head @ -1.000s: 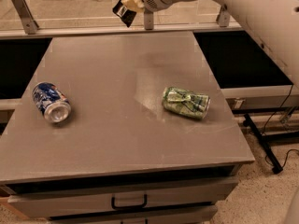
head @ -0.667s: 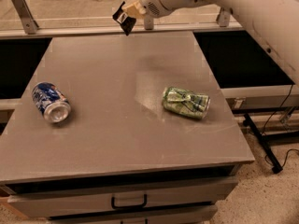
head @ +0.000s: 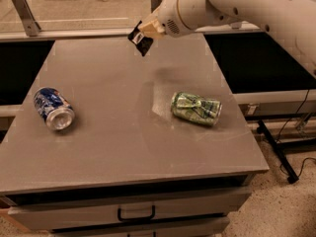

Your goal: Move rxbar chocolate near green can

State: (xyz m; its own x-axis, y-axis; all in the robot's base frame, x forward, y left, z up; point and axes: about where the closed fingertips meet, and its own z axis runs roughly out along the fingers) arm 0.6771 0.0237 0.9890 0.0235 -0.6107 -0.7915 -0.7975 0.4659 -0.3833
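The robot's gripper will release the rxbar chocolate on the grey table [head: 169, 76] behind the green can. The rxbar chocolate is now held in the air.
The green can [head: 196, 108], dented with a pinched middle, lies on its side on the right part of the grey table [head: 108, 152]. My gripper [head: 141, 38] hangs above the table's far middle, up and to the left of the green can. It is shut on the rxbar chocolate [head: 143, 44], a small dark wrapper held in the air. The white arm reaches in from the upper right.
A blue and white can [head: 53, 107] lies on its side at the table's left. A drawer with a dark handle [head: 136, 215] sits under the front edge. A metal rail [head: 22, 11] runs behind the table. Cables and a stand leg [head: 281, 154] lie on the floor to the right.
My gripper has moved forward and lower over the table with the dark bar in it, closer to the green can. Both cans stay where they were.
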